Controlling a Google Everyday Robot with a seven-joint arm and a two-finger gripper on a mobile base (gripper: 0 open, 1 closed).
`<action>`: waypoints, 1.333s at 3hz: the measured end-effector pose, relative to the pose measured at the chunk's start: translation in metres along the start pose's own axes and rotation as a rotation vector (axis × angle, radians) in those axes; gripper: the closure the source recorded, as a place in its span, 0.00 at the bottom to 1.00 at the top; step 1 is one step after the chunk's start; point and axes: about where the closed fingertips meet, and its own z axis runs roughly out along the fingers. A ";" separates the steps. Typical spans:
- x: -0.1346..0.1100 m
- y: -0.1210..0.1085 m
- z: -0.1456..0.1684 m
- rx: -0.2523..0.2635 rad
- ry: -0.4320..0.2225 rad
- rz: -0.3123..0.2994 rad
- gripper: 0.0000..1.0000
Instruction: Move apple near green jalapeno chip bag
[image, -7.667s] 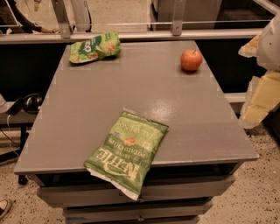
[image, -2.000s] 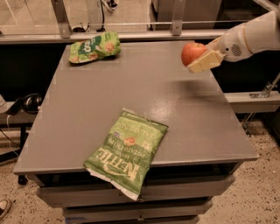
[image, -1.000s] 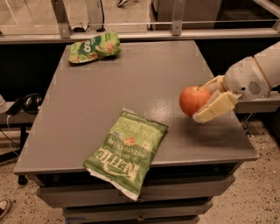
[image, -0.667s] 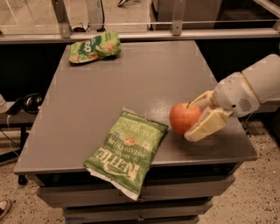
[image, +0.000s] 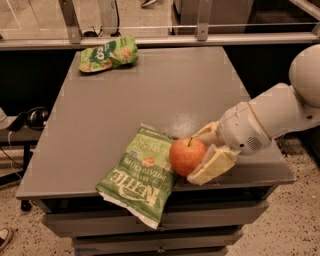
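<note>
The robot's gripper will release the apple on the grey table (image: 194, 139) next to the far corner of the green jalapeno chip bag.
The red-orange apple (image: 186, 155) is held between my gripper's (image: 200, 155) cream fingers, low over the grey table (image: 150, 95) near its front edge. It is right at the right edge of the green jalapeno chip bag (image: 138, 179), a flat green Kettle bag lying at the table's front. Whether the apple touches the bag or the table I cannot tell. My white arm (image: 270, 117) reaches in from the right.
A smaller, rounder green snack bag (image: 107, 53) lies at the table's far left corner. A metal rail (image: 160, 39) runs behind the table. Drawers sit under the table's front edge (image: 150, 230). Dark gear (image: 30, 117) lies on the left.
My gripper has carried the apple from the table's far right corner down and left to the front, and it now stands beside the Kettle bag.
</note>
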 end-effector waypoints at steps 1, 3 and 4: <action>-0.010 -0.003 0.013 0.025 -0.009 -0.049 1.00; -0.018 -0.041 0.017 0.135 -0.023 -0.156 1.00; -0.011 -0.063 0.004 0.193 -0.001 -0.198 1.00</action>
